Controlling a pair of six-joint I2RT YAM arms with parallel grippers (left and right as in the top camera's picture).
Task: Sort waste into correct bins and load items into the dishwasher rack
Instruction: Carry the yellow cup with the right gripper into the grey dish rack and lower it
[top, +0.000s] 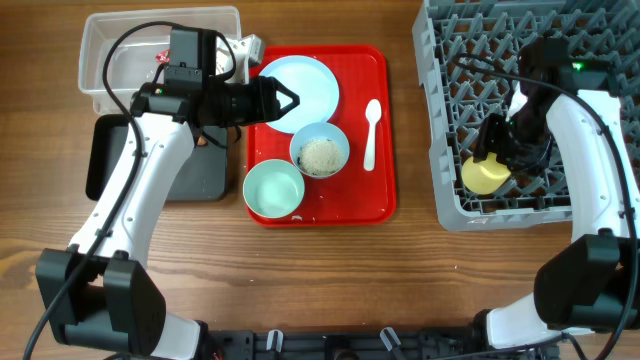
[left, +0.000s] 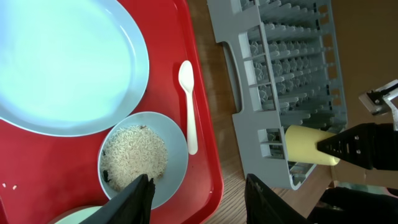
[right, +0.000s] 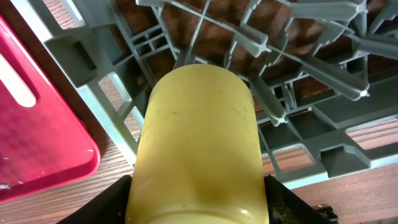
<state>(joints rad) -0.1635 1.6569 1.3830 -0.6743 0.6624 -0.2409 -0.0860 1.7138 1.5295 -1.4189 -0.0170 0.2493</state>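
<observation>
My right gripper needs to put the small yellow cup down in the grey dishwasher rack's near corner (top: 481, 195), the one closest to the red tray.
My right gripper (top: 497, 148) is shut on the small yellow cup (top: 485, 177) and holds it over the near-left corner of the grey dishwasher rack (top: 560, 40). In the right wrist view the cup (right: 196, 137) fills the space between the fingers (right: 196, 202) above the rack's pegs (right: 298, 74). My left gripper (top: 287, 100) is open and empty, above the left edge of the light blue plate (top: 310, 88). In the left wrist view its fingers (left: 199, 183) hover by the light blue bowl (left: 177, 155) of white rice (left: 134, 155). The mint-green bowl (top: 273, 190) and the white spoon (top: 371, 130) lie on the tray.
The plate, bowls and spoon sit on a flat red tray (top: 385, 195) at the table's middle. A clear tub (top: 130, 30) stands at the back left with a small red piece inside. A black tub (top: 205, 180) lies in front of it, partly under my left arm.
</observation>
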